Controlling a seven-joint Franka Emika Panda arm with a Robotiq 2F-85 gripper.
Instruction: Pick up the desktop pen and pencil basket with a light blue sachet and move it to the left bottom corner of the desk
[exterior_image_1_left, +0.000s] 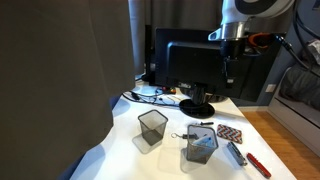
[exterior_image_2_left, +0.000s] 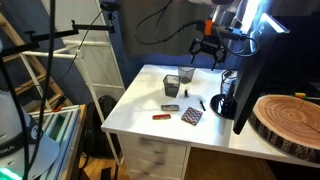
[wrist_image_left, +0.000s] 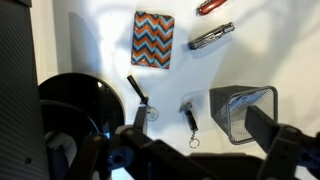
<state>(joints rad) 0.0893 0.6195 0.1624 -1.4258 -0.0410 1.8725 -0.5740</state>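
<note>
The robot's gripper will next go to the basket's rim (exterior_image_1_left: 200, 126) (wrist_image_left: 228, 115) on the side facing the monitor and close there, on the basket with the light blue sachet.
The pen and pencil basket (exterior_image_1_left: 200, 148) is a dark mesh cup on the white desk (exterior_image_1_left: 120, 150); it also shows in an exterior view (exterior_image_2_left: 172, 87). In the wrist view the basket (wrist_image_left: 240, 112) stands at lower right, with the light blue sachet (wrist_image_left: 246, 98) inside it. My gripper (exterior_image_1_left: 230, 62) hangs high above the desk's back part near the monitor, seen too in an exterior view (exterior_image_2_left: 207, 55). In the wrist view its fingers (wrist_image_left: 205, 138) are spread and empty, and the right finger overlaps the basket's edge in the picture.
A second mesh cup (exterior_image_1_left: 152, 127) with no blue stands beside the basket. A chevron-patterned wallet (wrist_image_left: 152, 40), a multitool (wrist_image_left: 211, 36), a red tool (wrist_image_left: 210, 6), a key fob (wrist_image_left: 190, 118) and a small black stick (wrist_image_left: 138, 90) lie nearby. The monitor's round stand (wrist_image_left: 75, 115) is at the left.
</note>
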